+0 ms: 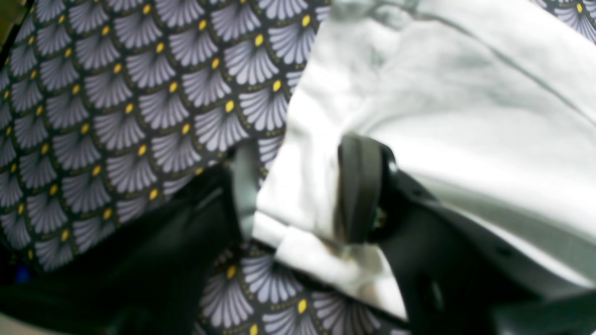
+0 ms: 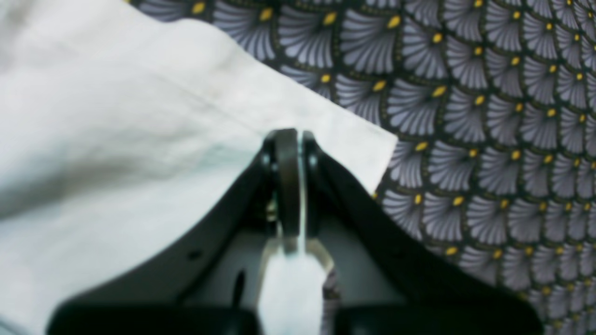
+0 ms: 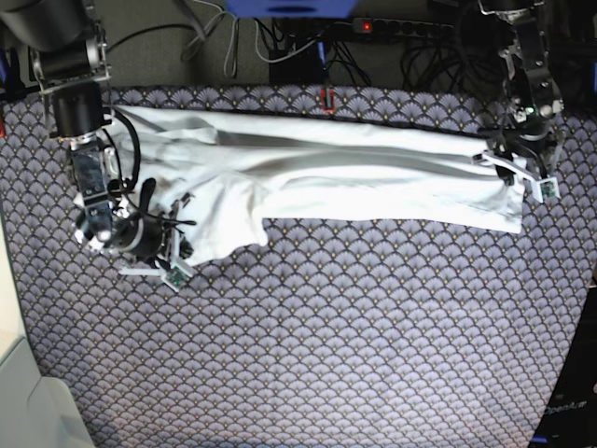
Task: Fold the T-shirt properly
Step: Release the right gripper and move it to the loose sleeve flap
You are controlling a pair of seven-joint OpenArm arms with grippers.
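The robot's right gripper is in from the T-shirt's corner while the T-shirt's wide end bulges out, so it should open, take that corner's edge (image 2: 384,146) and fold it back.
The white T-shirt (image 3: 354,177) lies stretched as a long wrinkled band across the far part of the purple tablecloth (image 3: 326,336). My right gripper (image 2: 293,135) is shut on a hemmed corner of the T-shirt (image 2: 116,116), and cloth shows between its fingers. In the base view it (image 3: 175,245) is at the shirt's left end. My left gripper (image 1: 301,149) is open, with the edge of the T-shirt (image 1: 442,93) lying between its two fingers. In the base view it (image 3: 516,175) is at the shirt's right end.
The scallop-patterned tablecloth (image 1: 116,93) covers the whole table. Cables and a power strip (image 3: 401,28) run behind the far edge. A small red object (image 3: 325,98) sits at the far edge, just behind the shirt.
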